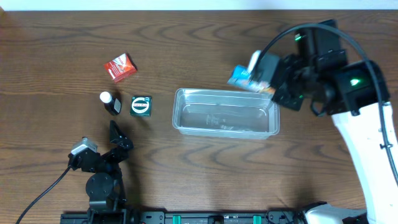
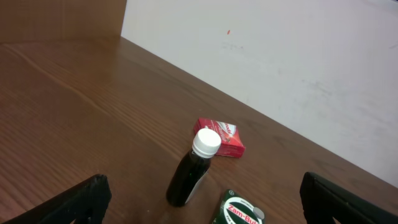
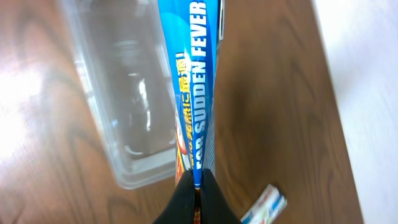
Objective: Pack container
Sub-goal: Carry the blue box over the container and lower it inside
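I should use my right gripper to set the blue packet, now held over the far rim, down inside the clear plastic container (image 1: pixel 242 124) (image 3: pixel 113 111), along its near long side.
The clear plastic container (image 1: pixel 226 113) sits mid-table and holds nothing; it also shows in the right wrist view (image 3: pixel 118 93). My right gripper (image 1: pixel 266 79) is shut on a blue flat packet (image 1: pixel 240 77) printed "FOR SUDDEN FEVER" (image 3: pixel 194 81). It holds the packet in the air over the container's far rim, towards its right end. In the right wrist view the jaws (image 3: pixel 198 186) pinch the packet's edge. My left gripper (image 1: pixel 118 138) is open and empty, low near the front left, with its fingers wide apart (image 2: pixel 202 196).
A red box (image 1: pixel 120 67) (image 2: pixel 221 138), a black bottle with a white cap (image 1: pixel 111 102) (image 2: pixel 194 169) and a green Zam-Buk box (image 1: pixel 141 106) (image 2: pixel 241 210) stand left of the container. A small white and blue packet (image 3: pixel 264 205) lies on the table under my right arm.
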### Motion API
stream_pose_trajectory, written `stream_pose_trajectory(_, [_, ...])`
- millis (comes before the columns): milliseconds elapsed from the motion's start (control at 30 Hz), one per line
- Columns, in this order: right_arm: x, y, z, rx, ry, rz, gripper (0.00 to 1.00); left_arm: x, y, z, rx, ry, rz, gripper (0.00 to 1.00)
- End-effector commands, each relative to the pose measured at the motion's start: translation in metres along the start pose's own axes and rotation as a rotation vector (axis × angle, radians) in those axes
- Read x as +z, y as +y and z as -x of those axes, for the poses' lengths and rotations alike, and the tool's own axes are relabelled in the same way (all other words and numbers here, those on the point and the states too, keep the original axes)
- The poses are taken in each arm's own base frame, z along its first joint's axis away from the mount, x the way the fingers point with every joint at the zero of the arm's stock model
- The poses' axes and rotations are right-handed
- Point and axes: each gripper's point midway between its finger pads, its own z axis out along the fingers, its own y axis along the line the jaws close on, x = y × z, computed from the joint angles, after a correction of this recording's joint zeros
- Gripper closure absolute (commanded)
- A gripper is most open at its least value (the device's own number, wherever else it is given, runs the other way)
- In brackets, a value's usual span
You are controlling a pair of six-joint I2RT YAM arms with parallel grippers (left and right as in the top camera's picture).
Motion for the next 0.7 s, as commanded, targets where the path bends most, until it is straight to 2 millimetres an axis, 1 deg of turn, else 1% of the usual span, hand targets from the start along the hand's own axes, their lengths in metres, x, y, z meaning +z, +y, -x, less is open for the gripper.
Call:
stream_pose_trajectory(0, [0.008, 0.017, 0.012, -0.135, -0.01, 0.046, 0.98, 0.002, 0.008, -0.016, 0.023, 0.036, 0.025, 0.02])
stream_pose_trajectory(67, [0.018, 0.025, 0.01, -0.153, 0.012, 0.071, 0.99, 0.002, 0.008, -0.016, 0.023, 0.036, 0.025, 0.02])
stream_pose_trajectory(167, [0.037, 0.031, 0.004, -0.154, 0.049, 0.098, 0.99, 0.002, 0.008, -0.016, 0.023, 0.036, 0.025, 0.02])
stream_pose_trajectory(267, [0.053, 0.034, -0.001, -0.116, 0.062, 0.111, 0.99, 0.002, 0.008, -0.016, 0.023, 0.036, 0.025, 0.02])
stream_pose_trajectory(400, [0.072, 0.039, -0.007, -0.11, 0.069, 0.118, 0.99, 0.002, 0.008, -0.016, 0.023, 0.037, 0.025, 0.02])
stream_pose_trajectory(667, [0.099, 0.044, -0.007, -0.124, 0.049, 0.106, 0.99, 0.002, 0.008, -0.016, 0.023, 0.036, 0.025, 0.02])
